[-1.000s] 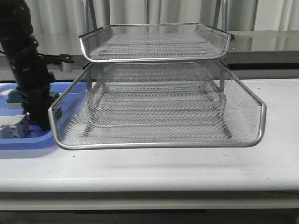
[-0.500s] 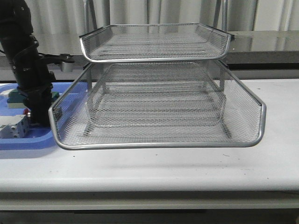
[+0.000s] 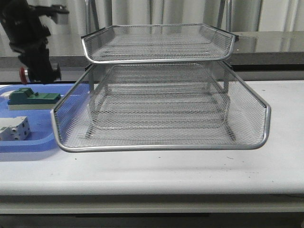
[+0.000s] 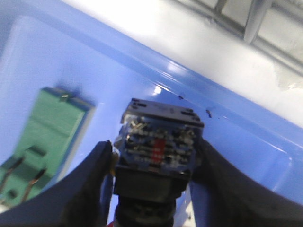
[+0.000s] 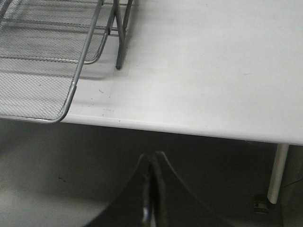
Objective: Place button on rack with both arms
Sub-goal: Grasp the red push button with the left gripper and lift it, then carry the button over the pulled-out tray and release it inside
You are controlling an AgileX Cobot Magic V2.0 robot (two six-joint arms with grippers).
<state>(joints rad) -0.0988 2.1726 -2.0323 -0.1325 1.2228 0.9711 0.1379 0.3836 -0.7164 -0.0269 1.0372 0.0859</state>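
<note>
Next, I let go of the button with my left gripper on the middle of the rack's lower wire level point(image 3: 160, 108).
My left gripper point(image 3: 40, 75) hangs high at the far left, above the blue tray, shut on the button point(image 3: 23, 73). The button lies sideways in the grip, its red cap pointing left. In the left wrist view the button's black body point(image 4: 158, 142) sits clamped between both fingers point(image 4: 90, 179), and my left gripper point(image 4: 156, 156) is well above the tray floor. The silver two-tier wire rack point(image 3: 161, 142) stands mid-table, to the right of that gripper. My right gripper point(image 5: 152, 161) is shut on nothing, above and in front of the table's edge, near a rack corner point(image 5: 47, 61).
The blue tray point(image 3: 40, 140) lies left of the rack and holds a green block part point(image 3: 33, 99) and a white boxy part point(image 3: 14, 129). The green part point(image 4: 42, 137) also shows under the left wrist. White tabletop point(image 5: 213, 71) stretches right of the rack.
My left arm has risen a short way from the blue tray, carrying the button up with it. The green part, partly hidden before, now shows in full.
</note>
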